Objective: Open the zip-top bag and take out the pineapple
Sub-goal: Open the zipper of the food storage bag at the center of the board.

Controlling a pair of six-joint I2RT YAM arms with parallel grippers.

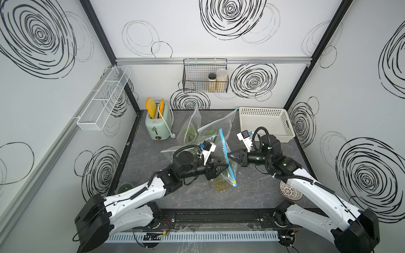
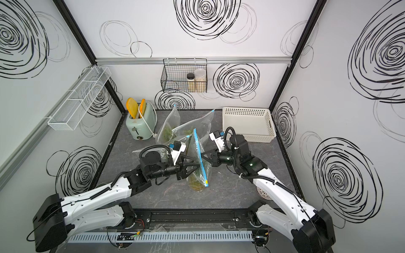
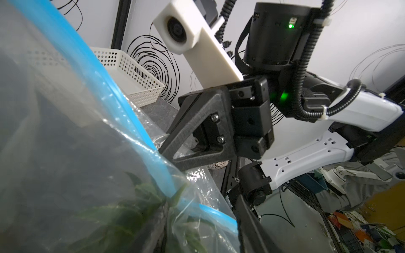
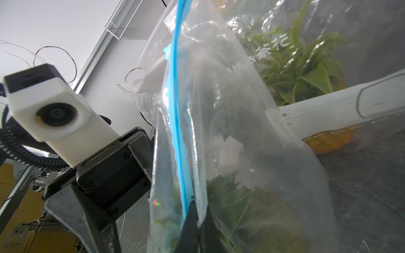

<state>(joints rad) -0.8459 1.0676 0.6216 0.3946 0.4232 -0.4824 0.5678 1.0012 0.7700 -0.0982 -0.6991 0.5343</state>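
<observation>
My left gripper will pinch just the bag's film (image 1: pixel 219 152) on its side and pull the bag's opening open, as its fingers are both on the left side of the bag's blue zip.
The clear zip-top bag (image 1: pixel 219 151) (image 2: pixel 194 151) stands upright on the middle of the table, with its blue zip strip (image 1: pixel 225 153) running down it. The pineapple (image 1: pixel 221 183) (image 2: pixel 196 183) sits low inside, green leaves (image 4: pixel 238 208) (image 3: pixel 122 214) above a yellowish body. My right gripper (image 1: pixel 229 156) (image 4: pixel 197 208) is shut on the bag's film right beside the zip. From the opposite side, my left gripper (image 1: pixel 226 165) (image 3: pixel 200 201) stands open, its fingers apart with the bag's edge between them.
Three more bags (image 1: pixel 192 129) with pineapples lie behind. A mint toaster (image 1: pixel 158 123) stands back left and a white perforated basket (image 1: pixel 266 122) back right. A wire basket (image 1: pixel 197 85) holding jars hangs on the back wall. A white round strainer (image 1: pixel 290 191) lies under the right arm.
</observation>
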